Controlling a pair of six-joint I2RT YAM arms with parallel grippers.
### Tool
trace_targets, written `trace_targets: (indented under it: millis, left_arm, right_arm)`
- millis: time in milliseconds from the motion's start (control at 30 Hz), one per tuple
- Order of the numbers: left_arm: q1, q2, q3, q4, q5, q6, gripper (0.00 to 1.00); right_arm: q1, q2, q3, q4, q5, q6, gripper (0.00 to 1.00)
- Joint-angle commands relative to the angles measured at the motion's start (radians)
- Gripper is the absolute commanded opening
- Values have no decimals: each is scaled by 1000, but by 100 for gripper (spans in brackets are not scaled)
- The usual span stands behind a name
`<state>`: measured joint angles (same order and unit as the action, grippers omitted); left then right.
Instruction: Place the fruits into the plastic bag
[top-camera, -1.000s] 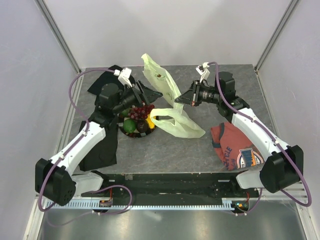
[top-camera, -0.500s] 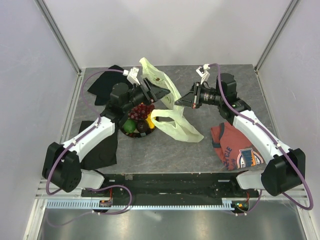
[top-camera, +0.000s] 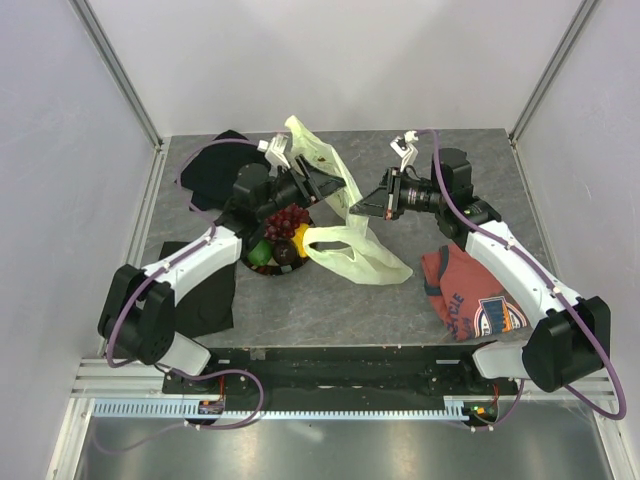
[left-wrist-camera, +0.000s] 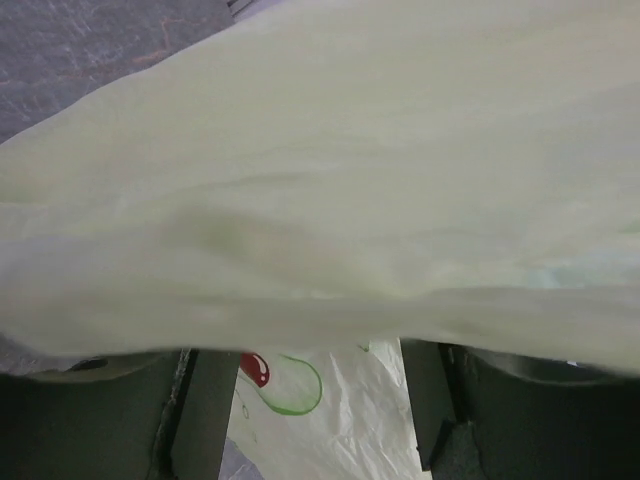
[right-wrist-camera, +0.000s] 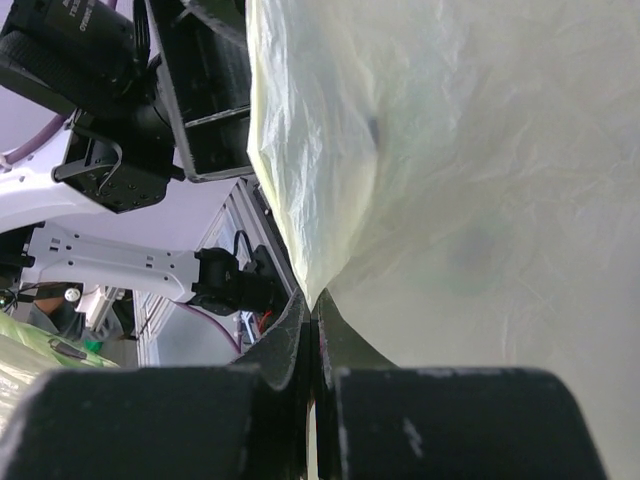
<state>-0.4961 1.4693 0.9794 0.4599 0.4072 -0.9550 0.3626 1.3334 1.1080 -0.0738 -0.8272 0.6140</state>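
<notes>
The plastic bag hangs bunched at my right gripper, so my left gripper should close on the bag's edge (right-wrist-camera: 312, 278) next, before the two grippers draw apart to spread it.
The pale green plastic bag (top-camera: 345, 215) hangs mid-table, lifted at one edge by my right gripper (top-camera: 354, 208). In the right wrist view that gripper (right-wrist-camera: 312, 305) is shut on a thin fold of the bag (right-wrist-camera: 470, 170). My left gripper (top-camera: 325, 185) is at the bag's upper left part. In the left wrist view it (left-wrist-camera: 320, 400) stands open, with bag film (left-wrist-camera: 330, 200) draped over and between its fingers (left-wrist-camera: 205, 410). The fruits lie on a dark plate (top-camera: 262, 268) left of the bag: purple grapes (top-camera: 288, 220), a lemon (top-camera: 301, 238), a green one (top-camera: 259, 252), a dark brown one (top-camera: 284, 256).
A red printed shirt (top-camera: 470, 295) lies at the right, under my right arm. Black cloths lie at the back left (top-camera: 215, 170) and front left (top-camera: 200, 295). Grey walls close the table on three sides.
My left arm has swung right from above the plate to the bag, its jaws narrowing around the film. The right gripper has kept its hold, barely moving.
</notes>
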Motion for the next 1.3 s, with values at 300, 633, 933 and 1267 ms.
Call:
trace_targets:
  millis: [300, 633, 933, 1267]
  left_arm:
    - [-27, 121, 131, 106, 180, -47, 46]
    - [-25, 111, 143, 50, 226, 42, 2]
    - [19, 74, 131, -32, 242, 111, 2]
    - [224, -23, 127, -424, 298, 369, 1]
  right_arm:
    - [1, 3, 6, -61, 8, -88, 6]
    - [-20, -4, 23, -57, 57, -46, 29]
    - [-103, -48, 6, -67, 114, -39, 0]
    - [-343, -89, 113, -309, 175, -210, 0]
